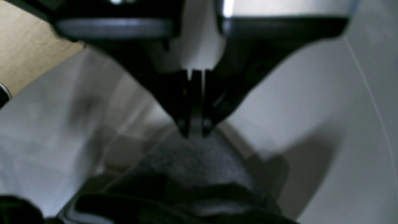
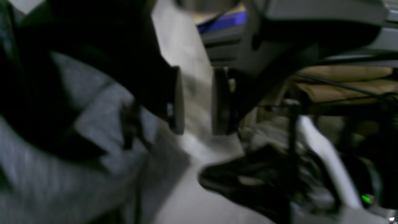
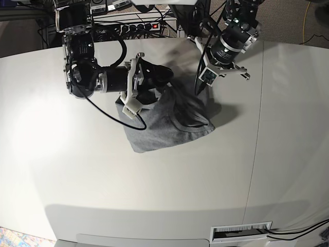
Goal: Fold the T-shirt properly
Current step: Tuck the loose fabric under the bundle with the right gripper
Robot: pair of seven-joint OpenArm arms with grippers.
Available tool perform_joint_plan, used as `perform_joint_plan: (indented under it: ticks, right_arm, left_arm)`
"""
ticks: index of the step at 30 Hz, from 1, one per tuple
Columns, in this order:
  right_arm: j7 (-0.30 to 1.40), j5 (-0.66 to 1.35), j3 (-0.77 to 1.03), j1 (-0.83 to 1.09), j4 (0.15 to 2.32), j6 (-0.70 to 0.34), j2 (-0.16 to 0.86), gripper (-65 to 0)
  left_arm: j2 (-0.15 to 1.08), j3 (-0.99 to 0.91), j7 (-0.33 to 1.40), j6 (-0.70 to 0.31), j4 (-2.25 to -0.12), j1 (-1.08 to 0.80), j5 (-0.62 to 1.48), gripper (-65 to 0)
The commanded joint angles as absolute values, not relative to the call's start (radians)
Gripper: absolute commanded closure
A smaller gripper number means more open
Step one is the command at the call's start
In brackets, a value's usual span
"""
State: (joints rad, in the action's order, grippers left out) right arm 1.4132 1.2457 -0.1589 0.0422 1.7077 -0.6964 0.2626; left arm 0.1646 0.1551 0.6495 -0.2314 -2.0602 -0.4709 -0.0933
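The T-shirt's bunched cloth is next to the open fingers of my right gripper, so I should move them toward my left gripper and pinch the T-shirt's upper fold [image 3: 178,88].
The grey T-shirt [image 3: 164,126] lies bunched in a partly folded heap at the middle back of the white table [image 3: 77,170]. My left gripper [image 3: 198,89] hangs over its right side, shut, with a strip of cloth rising to its tips. In the left wrist view the left gripper [image 1: 196,132] is pinched tight on the T-shirt [image 1: 192,161] draping below it. My right gripper [image 3: 160,76] reaches in from the left over the shirt's upper edge. The right wrist view shows the right gripper [image 2: 198,124] open with nothing between its pads, the T-shirt [image 2: 93,124] beside it.
A power strip [image 3: 139,25] and cables sit behind the table's back edge. A seam [image 3: 257,128] runs down the table on the right. A labelled slot [image 3: 241,232] is set in the front edge.
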Motion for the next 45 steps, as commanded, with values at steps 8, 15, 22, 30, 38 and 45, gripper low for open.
perform_joint_plan:
  ticks: [8,15,22,30,38,45]
  right_arm:
    - [1.396,1.114,-0.156,0.036,1.725,-0.698,0.266,-16.8]
    - [1.375,1.002,-0.157,0.036,1.725,-0.698,0.262,-16.8]
    - [1.324,0.941,-0.159,0.036,1.725,-0.698,0.221,-13.4]
    - [1.317,0.894,-0.235,0.036,1.724,-0.698,0.208,0.0]
    - [1.321,0.998,-0.322,0.036,1.728,-0.698,0.196,0.0]
    - [1.396,0.998,-0.296,0.036,1.728,-0.698,0.196,-0.1]
  left_arm:
    - [0.164,0.154,0.627,-0.225,-2.074,-0.471,-0.089,0.0]
    - [0.164,0.154,0.619,-0.228,-2.074,-0.471,-0.059,0.0]
    - [0.164,0.154,0.619,-0.229,-2.074,-0.471,-0.059,0.0]
    - [0.164,0.154,0.619,-0.229,-2.074,-0.471,-0.059,0.0]
    - [0.165,0.154,0.619,-0.233,-2.074,-0.471,-0.06,0.0]
    - [0.164,0.154,0.617,-0.233,-2.074,-0.471,-0.06,0.0]
